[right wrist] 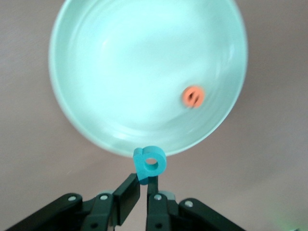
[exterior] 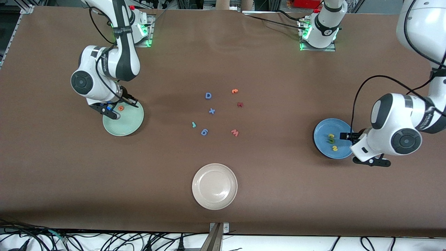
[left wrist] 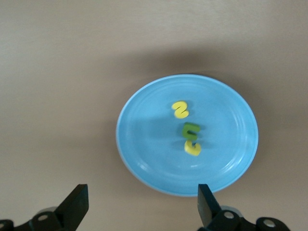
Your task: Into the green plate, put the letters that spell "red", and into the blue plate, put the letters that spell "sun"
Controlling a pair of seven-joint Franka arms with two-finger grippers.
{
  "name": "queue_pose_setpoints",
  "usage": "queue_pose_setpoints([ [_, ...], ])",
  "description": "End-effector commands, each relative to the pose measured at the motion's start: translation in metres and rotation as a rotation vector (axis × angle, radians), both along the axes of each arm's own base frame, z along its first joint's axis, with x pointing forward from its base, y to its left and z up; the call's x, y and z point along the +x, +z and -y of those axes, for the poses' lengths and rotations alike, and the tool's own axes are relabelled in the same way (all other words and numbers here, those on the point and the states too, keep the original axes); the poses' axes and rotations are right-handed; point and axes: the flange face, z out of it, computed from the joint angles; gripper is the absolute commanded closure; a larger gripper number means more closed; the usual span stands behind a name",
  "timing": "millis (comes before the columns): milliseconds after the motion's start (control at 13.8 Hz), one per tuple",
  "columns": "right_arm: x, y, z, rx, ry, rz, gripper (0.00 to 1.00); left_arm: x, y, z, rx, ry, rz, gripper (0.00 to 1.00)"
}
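My right gripper needs to let go of the teal "d", now held over the plate's rim, in the green plate [exterior: 130,110] [right wrist: 154,115], between the orange "e" and the rim of the plate.
The green plate [exterior: 128,124] lies toward the right arm's end of the table, with the orange "e" [exterior: 120,108] in it. My right gripper [exterior: 110,108] hangs over the plate's rim, shut on the teal "d" [right wrist: 150,163], which sticks out past the fingertips. The thin teal "r" [exterior: 193,124] lies mid-table. At the left arm's end, the blue plate [exterior: 322,134] holds the yellow "s" [left wrist: 180,109], the dark green "n" [left wrist: 190,130] and the yellow "u" [left wrist: 193,147], which touches the "n". My left gripper [exterior: 348,136] is over the plate's edge, open and empty.
Loose letters lie mid-table: a blue D [exterior: 208,96], an orange one [exterior: 235,91], a dark red one [exterior: 240,104], a blue x [exterior: 212,111], a blue 6 [exterior: 204,131] and a pink-red M [exterior: 235,132]. A whitish-beige plate [exterior: 214,191] sits nearer the front camera.
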Motion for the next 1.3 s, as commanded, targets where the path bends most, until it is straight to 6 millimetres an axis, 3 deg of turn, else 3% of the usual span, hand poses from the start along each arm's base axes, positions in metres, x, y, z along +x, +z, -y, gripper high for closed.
queue_pose_setpoints([
  [0, 0.004, -0.014, 0.017, -0.002, 0.022, 0.0, 1.0, 0.002, 0.041, -0.01, 0.015, 0.063, 0.004, 0.0],
  [145, 0.004, -0.034, 0.016, 0.034, 0.006, -0.006, 1.0, -0.008, 0.077, -0.023, -0.013, 0.117, 0.04, 0.0],
  [290, 0.001, -0.056, 0.011, 0.068, -0.017, -0.02, 1.0, -0.033, 0.104, -0.029, -0.07, 0.154, 0.044, 0.0],
  [435, -0.001, -0.066, 0.007, 0.066, -0.014, -0.029, 1.0, -0.054, 0.127, -0.025, -0.1, 0.167, 0.059, 0.0],
  [652, -0.002, -0.072, 0.01, 0.053, -0.003, -0.037, 1.0, -0.073, 0.182, -0.017, -0.135, 0.187, 0.127, 0.0],
  [725, -0.003, -0.073, 0.011, 0.053, 0.0, -0.04, 0.93, -0.076, 0.195, -0.017, -0.133, 0.185, 0.148, 0.0],
  [797, -0.002, -0.073, 0.011, 0.057, 0.012, -0.04, 0.74, -0.077, 0.205, -0.011, -0.135, 0.174, 0.168, 0.0],
  [942, 0.0, -0.07, 0.008, 0.065, 0.025, -0.032, 0.21, -0.079, 0.215, 0.006, -0.129, 0.141, 0.194, 0.0],
  [1087, 0.008, -0.059, 0.001, 0.077, 0.021, -0.015, 0.03, -0.073, 0.229, 0.008, -0.14, 0.137, 0.285, 0.0],
  [1232, 0.021, -0.042, -0.015, 0.095, 0.008, -0.003, 0.02, -0.075, 0.24, 0.009, -0.142, 0.129, 0.314, 0.0],
])
